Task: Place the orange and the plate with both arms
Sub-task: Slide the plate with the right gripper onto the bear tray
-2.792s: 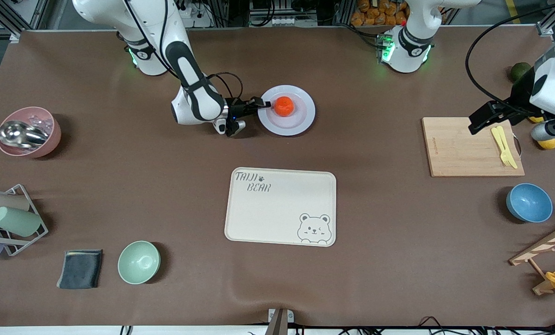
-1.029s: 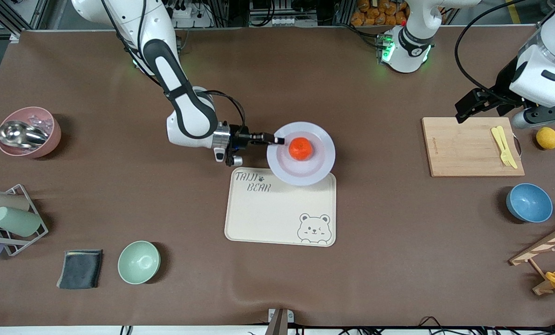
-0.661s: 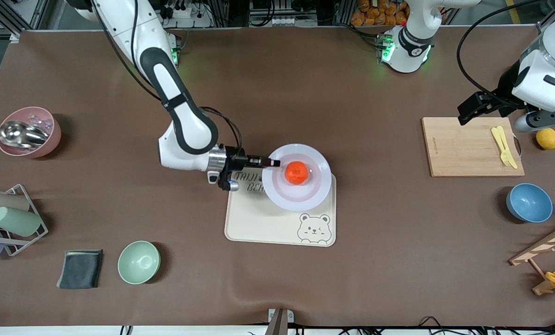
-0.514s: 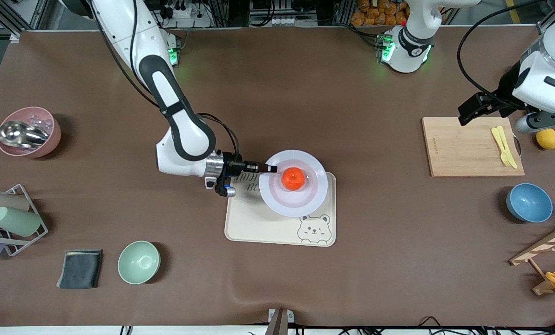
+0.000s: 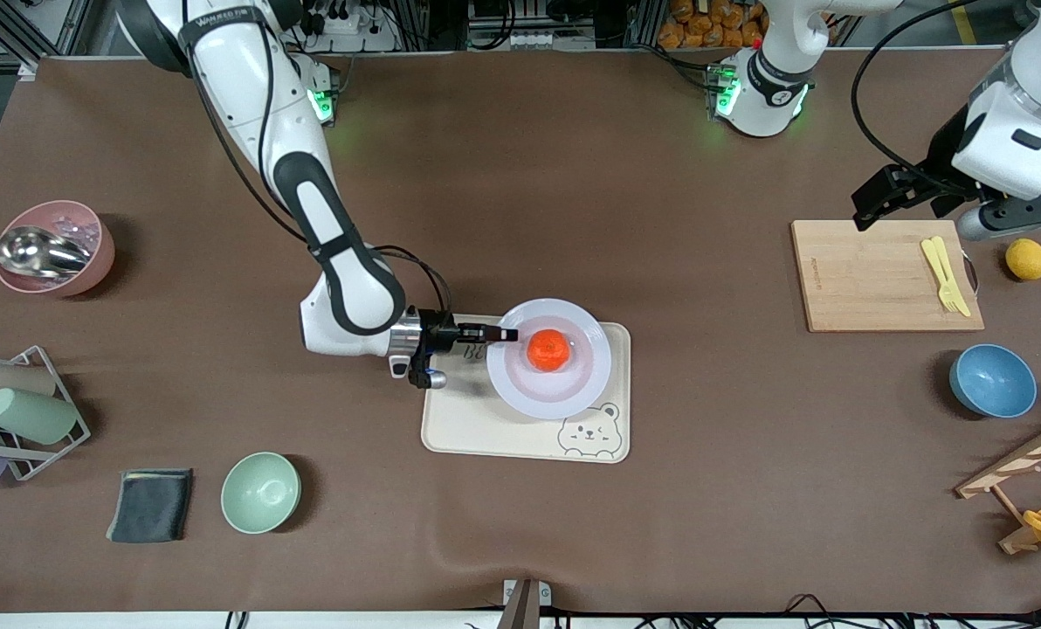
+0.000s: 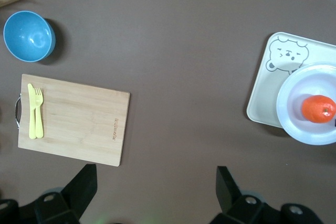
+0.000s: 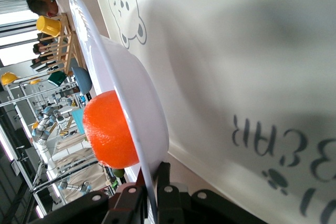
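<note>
The robot's right gripper needs to set the plate with its orange, now held just above the tray, down on the middle of the cream bear-print tray (image 5: 539, 376) (image 7: 184, 77).
The orange (image 5: 548, 349) sits in the middle of the pale plate (image 5: 564, 397). My right gripper (image 5: 506, 335) is shut on the plate's rim at the edge toward the right arm's end of the table. It holds the plate just above the cream bear-print tray (image 5: 461, 424). In the right wrist view the thin rim of the plate (image 7: 137, 109) runs between the jaws of the right gripper (image 7: 152, 195), with the orange (image 7: 107, 129) on it and the tray (image 7: 236, 51) below. My left gripper (image 5: 870, 210) waits open over the edge of the cutting board, its fingers (image 6: 79, 187) wide apart.
A wooden cutting board (image 5: 870, 279) carries a yellow fork (image 5: 944, 275). A yellow fruit (image 5: 1027, 259), a blue bowl (image 5: 992, 381) and a wooden rack (image 5: 1023, 476) are at the left arm's end. A green bowl (image 5: 260, 492), grey cloth (image 5: 150, 505), cup rack (image 5: 14, 411) and pink bowl (image 5: 53, 247) are at the right arm's end.
My right arm has carried the plate with the orange from the table near the bases toward the front camera until it is over the tray. The left arm has only shifted slightly.
</note>
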Robot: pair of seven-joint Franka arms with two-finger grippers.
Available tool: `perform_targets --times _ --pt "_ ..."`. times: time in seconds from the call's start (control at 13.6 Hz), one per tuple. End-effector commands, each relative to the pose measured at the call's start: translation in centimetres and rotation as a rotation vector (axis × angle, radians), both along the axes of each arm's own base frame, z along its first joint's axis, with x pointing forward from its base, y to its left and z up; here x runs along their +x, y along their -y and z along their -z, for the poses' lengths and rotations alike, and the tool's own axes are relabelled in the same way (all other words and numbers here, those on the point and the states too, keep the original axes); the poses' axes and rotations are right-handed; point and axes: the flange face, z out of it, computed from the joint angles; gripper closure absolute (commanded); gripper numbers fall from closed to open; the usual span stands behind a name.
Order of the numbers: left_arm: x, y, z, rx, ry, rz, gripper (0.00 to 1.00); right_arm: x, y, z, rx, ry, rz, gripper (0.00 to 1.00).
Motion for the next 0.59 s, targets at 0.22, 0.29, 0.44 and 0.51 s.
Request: perform_targets --times 0.22,0.29,0.44,0.51 --pt "-0.5 -1.0 -1.7 0.011 0.025 -0.014 0.00 1.7 0.6 0.8 0.030 0.026 -0.018 1.00" --pt "-0.6 -1.8 -1.9 0.012 0.031 -0.027 0.00 1.7 0.6 1.2 0.030 0.038 -0.023 1.00" --pt "-0.6 -2.4 -2.1 0.009 0.032 -0.030 0.00 1.5 0.7 2.2 0.029 0.048 -0.028 1.00" --pt "-0.5 -2.4 -2.0 0.013 0.031 -0.031 0.00 1.4 0.8 2.5 0.028 0.049 -0.031 1.00"
